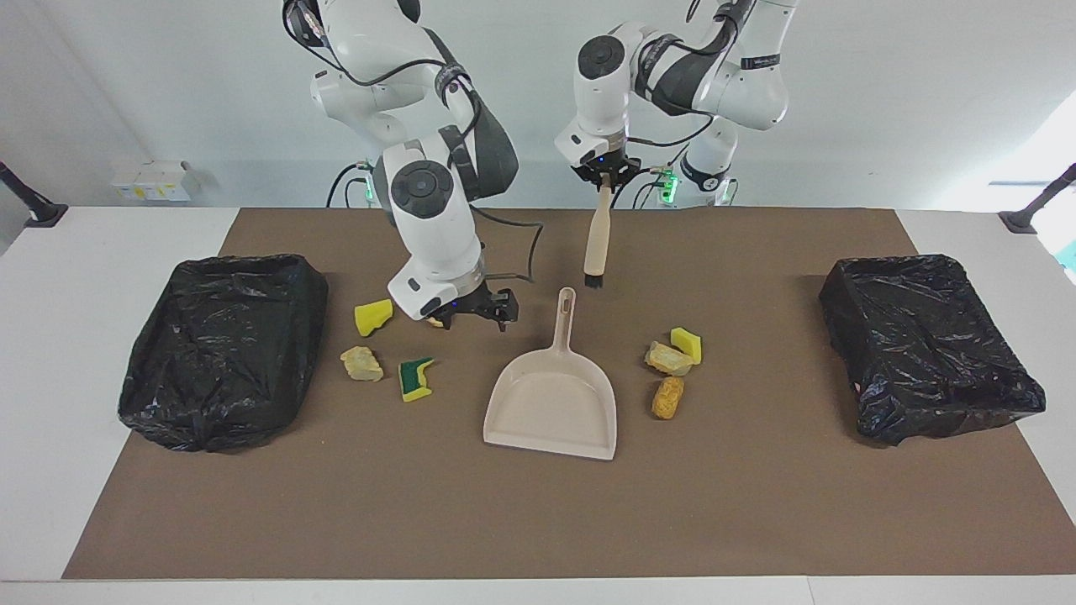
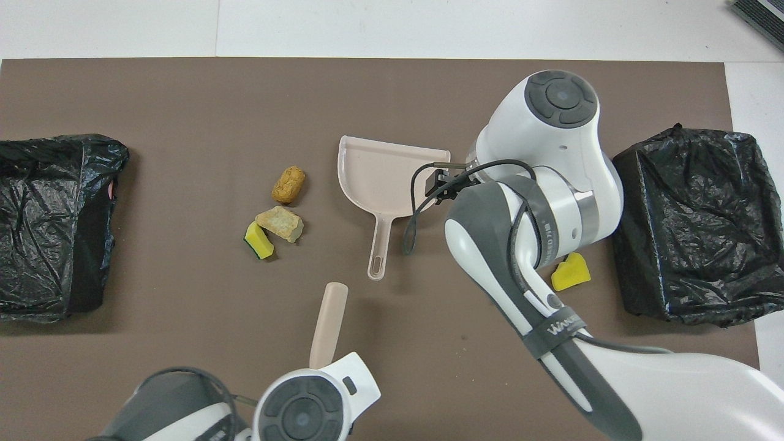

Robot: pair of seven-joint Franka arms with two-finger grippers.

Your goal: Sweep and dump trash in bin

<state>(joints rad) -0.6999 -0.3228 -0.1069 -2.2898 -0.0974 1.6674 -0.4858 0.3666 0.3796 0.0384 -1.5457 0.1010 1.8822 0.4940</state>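
Observation:
I move my right gripper to the handle (image 2: 379, 248) of the beige dustpan next and close it there.
The beige dustpan (image 1: 551, 395) (image 2: 383, 177) lies mid-mat, handle toward the robots. My left gripper (image 1: 603, 174) is shut on the beige brush (image 1: 595, 239) (image 2: 329, 321), which hangs upright above the mat with its black bristles near the dustpan handle's tip. My right gripper (image 1: 477, 318) is open, low over the mat beside that handle. Trash lies in two groups. One is a yellow wedge (image 1: 372, 317) (image 2: 570, 273), a tan chunk (image 1: 361, 364) and a green-faced piece (image 1: 415, 378). The other is yellow (image 1: 686, 344), tan (image 1: 668, 359) and orange (image 1: 667, 397) (image 2: 288, 184).
A black bag-lined bin (image 1: 223, 349) (image 2: 698, 220) stands at the right arm's end of the brown mat. A second lined bin (image 1: 929, 344) (image 2: 52, 226) stands at the left arm's end. The right arm hides part of the dustpan in the overhead view.

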